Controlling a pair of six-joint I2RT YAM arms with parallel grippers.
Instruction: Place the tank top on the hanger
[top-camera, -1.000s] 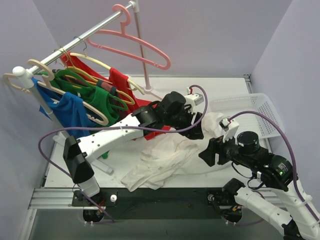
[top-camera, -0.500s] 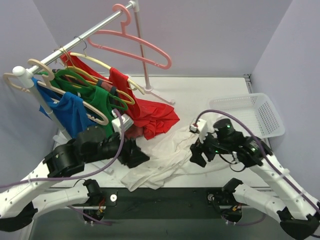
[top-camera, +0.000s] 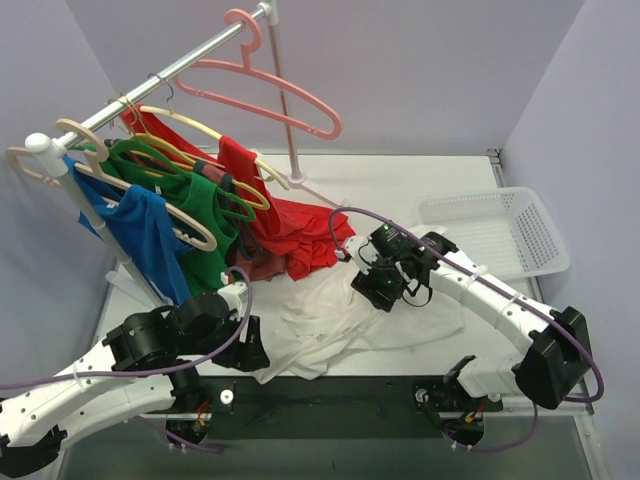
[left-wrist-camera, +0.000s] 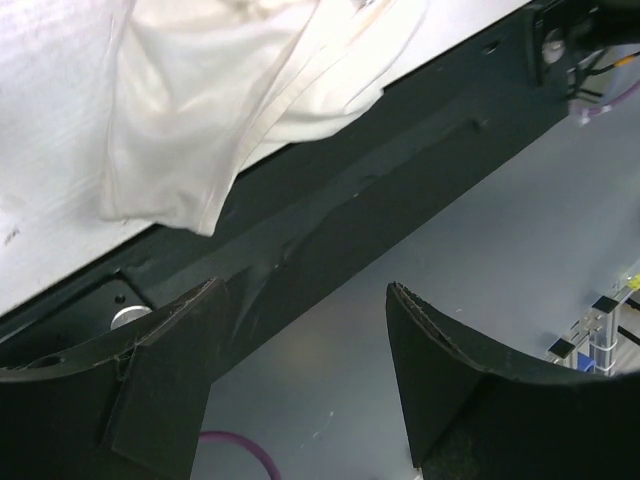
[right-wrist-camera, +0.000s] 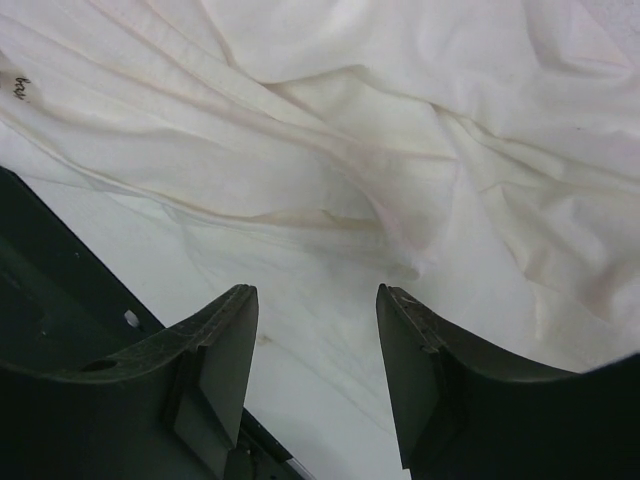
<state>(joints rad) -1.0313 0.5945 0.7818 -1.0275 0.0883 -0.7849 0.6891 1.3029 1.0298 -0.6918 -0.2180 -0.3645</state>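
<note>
I will close my left gripper on the white tank top's near corner (top-camera: 264, 378) (left-wrist-camera: 205, 224), the pointed end that lies at the table's front edge next to the black rail.
The white tank top (top-camera: 330, 318) lies crumpled on the table in front of the rack. The pink hanger (top-camera: 270, 95) hangs bare on the rail at the top, far from both grippers. My left gripper (top-camera: 255, 352) is open and empty, low at the table's front edge beside the tank top's near left corner; the left wrist view shows that corner (left-wrist-camera: 200, 130) above my open jaws (left-wrist-camera: 305, 300). My right gripper (top-camera: 385, 290) is open and empty just over the tank top's right part; the right wrist view shows wrinkled white cloth (right-wrist-camera: 400, 150) ahead of the jaws (right-wrist-camera: 318, 300).
Red (top-camera: 300, 235), green (top-camera: 205, 205) and blue (top-camera: 150, 235) shirts hang on cream and green hangers from the slanted rail (top-camera: 170, 70). The rack's upright pole (top-camera: 285, 110) stands behind. A white basket (top-camera: 500, 235) sits at the right. The black front rail (left-wrist-camera: 380, 170) runs below the table edge.
The left arm pulled back from the table's middle to the near left edge. The right arm swung left and forward over the tank top. The cloth lies as it did before.
</note>
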